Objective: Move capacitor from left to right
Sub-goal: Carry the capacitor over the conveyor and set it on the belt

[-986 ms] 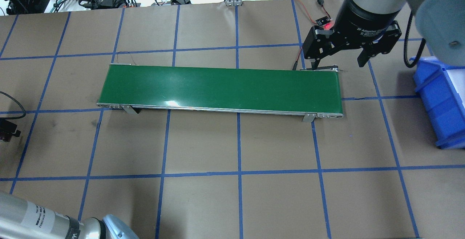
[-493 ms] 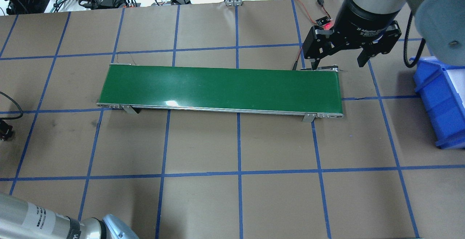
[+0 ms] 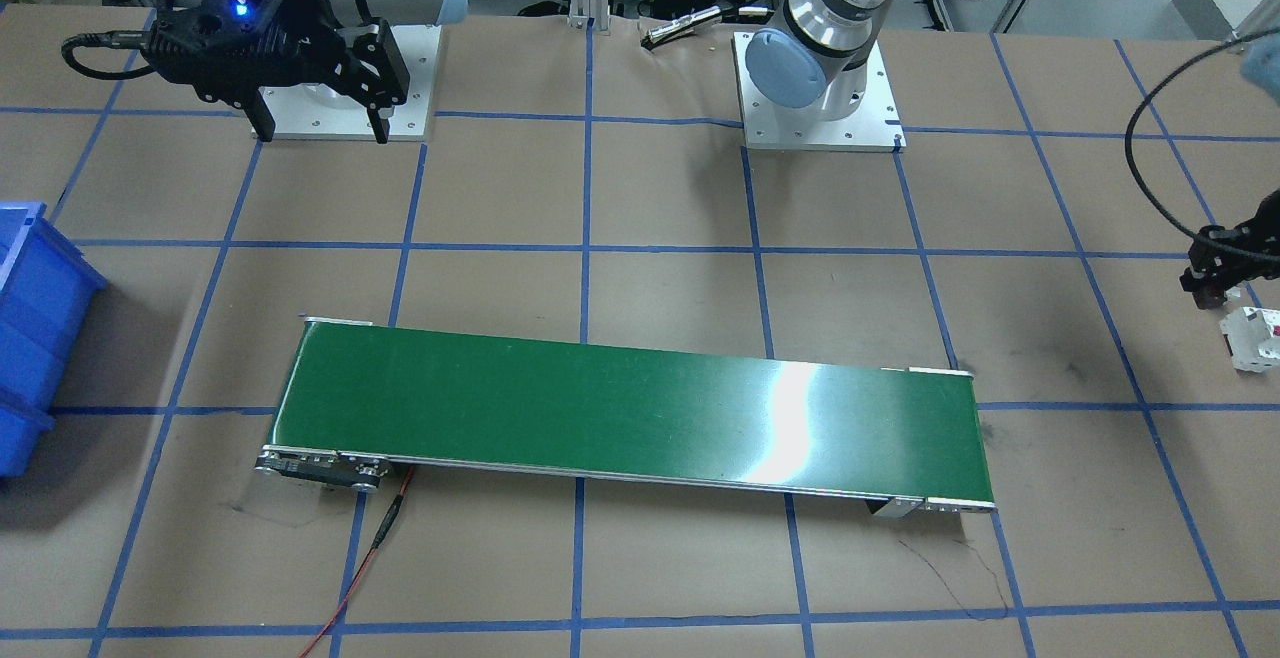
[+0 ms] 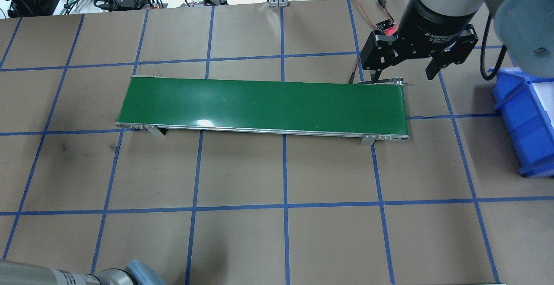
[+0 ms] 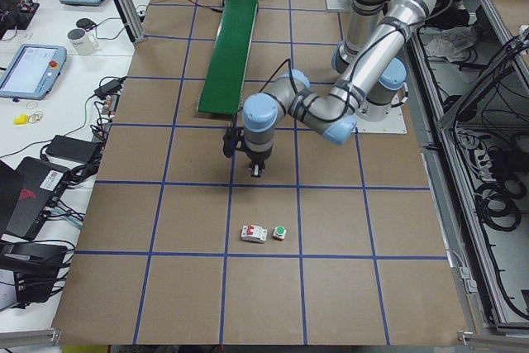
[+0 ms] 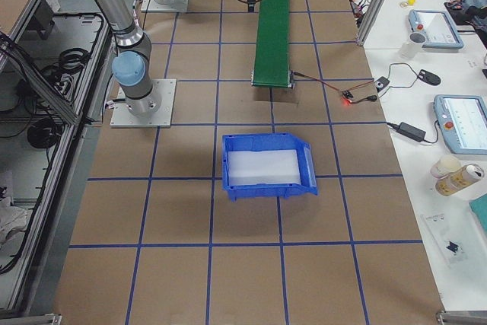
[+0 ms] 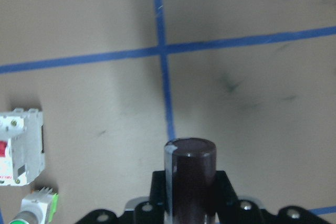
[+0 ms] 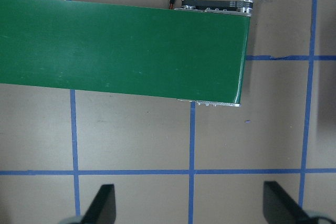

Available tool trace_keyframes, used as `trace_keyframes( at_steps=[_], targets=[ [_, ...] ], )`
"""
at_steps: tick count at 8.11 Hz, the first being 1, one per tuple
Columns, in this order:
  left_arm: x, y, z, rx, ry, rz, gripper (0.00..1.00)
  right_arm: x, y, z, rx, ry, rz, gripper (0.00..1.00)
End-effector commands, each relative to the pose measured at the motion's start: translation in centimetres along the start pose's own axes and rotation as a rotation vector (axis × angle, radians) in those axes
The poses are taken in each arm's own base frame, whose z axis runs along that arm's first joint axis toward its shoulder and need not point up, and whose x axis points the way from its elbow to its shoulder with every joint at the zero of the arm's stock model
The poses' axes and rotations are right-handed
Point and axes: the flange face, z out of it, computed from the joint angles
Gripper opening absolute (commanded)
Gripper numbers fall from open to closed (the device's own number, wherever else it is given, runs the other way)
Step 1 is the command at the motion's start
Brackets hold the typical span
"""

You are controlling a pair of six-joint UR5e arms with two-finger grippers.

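Next, I release the capacitor from my left gripper on the green conveyor belt (image 3: 875, 430), near its end facing the white boxy part.
The capacitor (image 7: 191, 167), a stubby dark maroon cylinder, lies on its side between the jaws of my left gripper (image 7: 190, 192), which is shut on it. This gripper hangs over the bare table off the left end of the green conveyor belt (image 4: 264, 105). It shows at the right edge of the front-facing view (image 3: 1222, 278) and in the exterior left view (image 5: 257, 168). My right gripper (image 4: 404, 76) is open and empty, above the far corner of the belt's right end. Its fingertips (image 8: 105, 205) frame the belt's end (image 8: 121, 51).
A white boxy part with a red mark (image 7: 18, 148) and a white part with a green cap (image 7: 34, 211) lie on the table close to the left gripper. A blue bin (image 4: 526, 124) stands at the table's right side. A red-lit sensor (image 4: 385, 27) with wires sits behind the belt.
The left gripper has slid left out of the overhead view's edge, and the left arm's near segment has dropped lower in that view. The right gripper has not moved.
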Motion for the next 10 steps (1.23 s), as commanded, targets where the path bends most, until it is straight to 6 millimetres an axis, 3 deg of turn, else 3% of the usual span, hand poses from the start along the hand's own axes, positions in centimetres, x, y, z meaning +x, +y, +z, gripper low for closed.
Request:
trace_keyframes(
  at_steps=[1, 3, 4, 5, 7, 8, 10],
  targets=[
    [15.4, -5.8, -8.3, 0.109, 0.010, 0.167, 0.00, 0.0, 0.0, 0.0, 0.000, 0.000, 0.000, 1.00],
    [23.0, -9.1, -8.5, 0.120, 0.013, 0.166, 0.00, 0.0, 0.0, 0.0, 0.000, 0.001, 0.000, 1.00],
    [25.0, -10.7, -7.9, 0.143, 0.007, 0.113, 0.00, 0.0, 0.0, 0.0, 0.000, 0.002, 0.000, 1.00],
    [25.7, -12.0, -7.3, 0.178, -0.009, 0.092, 0.00, 0.0, 0.0, 0.1, -0.001, 0.002, 0.000, 1.00],
    [24.8, -13.8, -3.4, 0.145, 0.014, 0.065, 0.00, 0.0, 0.0, 0.0, 0.000, 0.000, 0.000, 1.00],
    [25.3, -15.3, -1.9, 0.170, 0.017, 0.058, 0.00, 0.0, 0.0, 0.0, 0.000, 0.000, 0.000, 1.00],
    [29.4, -17.2, 0.8, 0.152, 0.057, -0.023, 0.00, 0.0, 0.0, 0.1, -0.001, 0.000, 0.000, 1.00]
  ],
)
